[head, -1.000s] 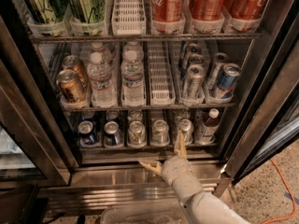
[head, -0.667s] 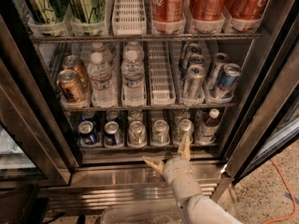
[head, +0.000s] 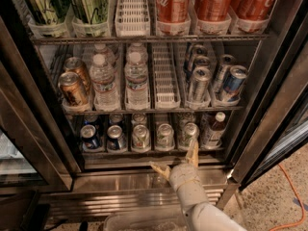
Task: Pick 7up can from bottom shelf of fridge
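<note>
The gripper needs to grip the sides of the middle 7up can (head: pixel 164 137), between the other pale 7up cans on the fridge's bottom shelf.
The fridge (head: pixel 41 109) stands open in front of me. Its bottom shelf (head: pixel 144 153) holds two dark blue cans (head: pixel 90 136) at the left, three pale 7up cans (head: pixel 165 135) in the middle lanes and a small bottle (head: pixel 211 130) at the right. My gripper (head: pixel 175 159) is open just in front of and below the shelf's front edge. One finger (head: pixel 192 150) points up in front of the rightmost 7up can (head: pixel 189 130). The other finger (head: pixel 159 168) points left, below the middle 7up can. The gripper holds nothing.
The rack above holds bronze cans (head: pixel 72 88), water bottles (head: pixel 137 78) and slim silver-blue cans (head: pixel 199 83). The top rack holds green cans (head: pixel 89 4) and red cola cans (head: pixel 211 1). The stainless base (head: pixel 115 182) lies below the gripper. The door frame (head: pixel 269 109) stands at the right.
My gripper has moved slightly to the right along the front of the bottom shelf, still open. The cans have not moved.
</note>
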Robot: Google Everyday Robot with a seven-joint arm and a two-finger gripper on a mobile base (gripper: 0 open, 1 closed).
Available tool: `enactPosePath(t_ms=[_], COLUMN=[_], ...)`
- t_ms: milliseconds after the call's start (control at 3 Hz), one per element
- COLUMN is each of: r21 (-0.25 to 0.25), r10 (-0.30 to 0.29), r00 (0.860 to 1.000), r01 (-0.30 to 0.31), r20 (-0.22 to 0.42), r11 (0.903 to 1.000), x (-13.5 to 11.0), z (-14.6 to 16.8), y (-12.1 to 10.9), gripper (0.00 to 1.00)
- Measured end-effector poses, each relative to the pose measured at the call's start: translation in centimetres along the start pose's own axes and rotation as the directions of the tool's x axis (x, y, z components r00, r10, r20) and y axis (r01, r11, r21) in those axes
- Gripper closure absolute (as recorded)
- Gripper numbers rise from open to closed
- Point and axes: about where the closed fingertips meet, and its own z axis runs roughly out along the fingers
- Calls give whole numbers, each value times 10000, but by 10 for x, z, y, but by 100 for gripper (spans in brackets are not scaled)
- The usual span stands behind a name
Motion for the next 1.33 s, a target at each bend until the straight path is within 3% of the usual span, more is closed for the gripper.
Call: enactPosePath(t_ms=[667,1000,1333], r21=[-110,-242,-193], r10=[1053,1427,1599], r00=[9943,9892,9856], r01=[-1052,-1420,-1591], r20=[147,339,549], r11=[9944,9896,9871], x=[4,3,5], z=[11,18,24], y=[7,13,16], gripper=[0,15,22])
